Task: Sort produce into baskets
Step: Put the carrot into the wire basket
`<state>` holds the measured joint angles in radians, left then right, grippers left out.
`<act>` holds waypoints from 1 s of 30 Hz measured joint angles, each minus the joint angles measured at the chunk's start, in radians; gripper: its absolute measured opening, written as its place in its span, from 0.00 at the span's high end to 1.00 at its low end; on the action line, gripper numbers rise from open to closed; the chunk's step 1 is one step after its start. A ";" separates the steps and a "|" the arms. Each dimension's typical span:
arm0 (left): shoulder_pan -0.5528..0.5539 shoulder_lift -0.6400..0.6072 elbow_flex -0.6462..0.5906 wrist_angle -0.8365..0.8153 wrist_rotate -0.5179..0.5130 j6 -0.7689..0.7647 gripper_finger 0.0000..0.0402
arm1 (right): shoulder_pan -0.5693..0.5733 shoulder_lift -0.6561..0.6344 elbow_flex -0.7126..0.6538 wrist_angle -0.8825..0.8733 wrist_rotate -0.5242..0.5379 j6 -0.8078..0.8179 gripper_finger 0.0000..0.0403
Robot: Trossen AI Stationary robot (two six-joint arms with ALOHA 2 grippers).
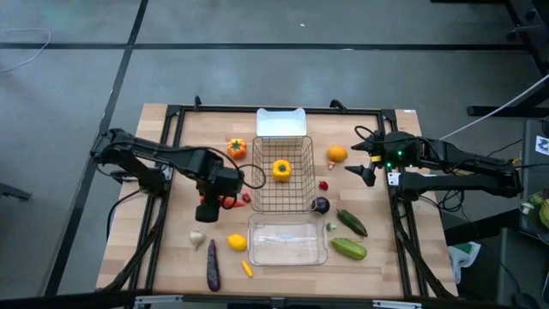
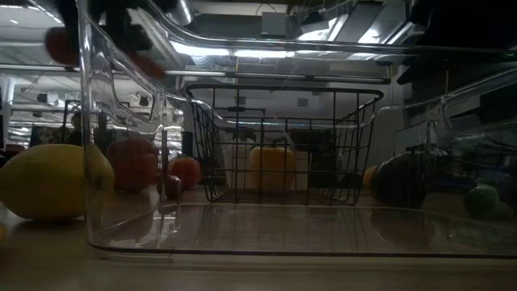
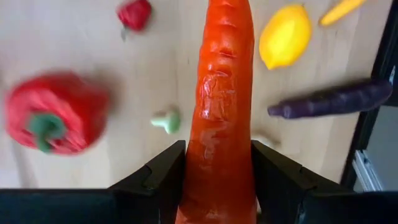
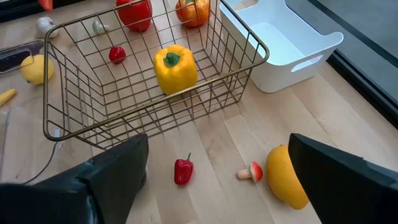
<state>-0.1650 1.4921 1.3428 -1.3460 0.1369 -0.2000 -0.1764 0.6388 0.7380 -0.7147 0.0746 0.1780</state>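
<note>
Next, my left gripper releases the carrot inside the wire basket (image 1: 286,205), setting it along the side of the basket that is nearest the clear tray. The carrot still hangs over the table.
My left gripper (image 1: 208,210) hangs over the table left of the wire basket (image 1: 283,202), shut on an orange-red carrot (image 3: 222,74). Under it on the wood lie a red pepper (image 3: 53,115), a small radish (image 3: 134,12), a garlic (image 3: 166,120), a lemon (image 3: 285,34) and a long purple eggplant (image 3: 329,99). My right gripper (image 1: 364,163) is open and empty, right of the basket near the mango (image 1: 337,154). A yellow pepper (image 1: 281,169) lies in the basket. The white tray (image 1: 280,122) stands behind it, the clear tray (image 1: 287,242) in front. My left gripper pinches the carrot's thick part (image 3: 217,171) between its two fingers (image 3: 161,171), one on each side. The fingers come from above, pointing down, and stand across the carrot. The carrot lies about level, sticking out on both sides of the gripper, its thin end farthest from the gripper.
An orange pepper (image 1: 237,148) lies left of the basket. A round eggplant (image 1: 320,204) and two cucumbers (image 1: 352,221) (image 1: 348,249) lie at the right front. A small red piece (image 4: 183,171) and a mushroom (image 4: 252,171) lie near my right gripper.
</note>
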 joint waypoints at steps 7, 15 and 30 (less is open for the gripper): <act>0.049 0.000 0.041 0.101 -0.126 0.091 0.59 | 0.000 0.000 0.000 0.001 0.000 0.000 0.05; 0.097 0.015 0.039 0.466 -0.191 0.153 0.59 | 0.000 0.000 0.000 0.003 0.000 0.000 0.05; 0.135 0.272 0.039 0.858 -0.206 0.177 0.59 | 0.000 0.000 0.000 0.002 0.000 0.000 0.05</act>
<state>-0.0303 1.7645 1.3815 -0.4877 -0.0689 -0.0235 -0.1768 0.6391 0.7380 -0.7124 0.0750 0.1780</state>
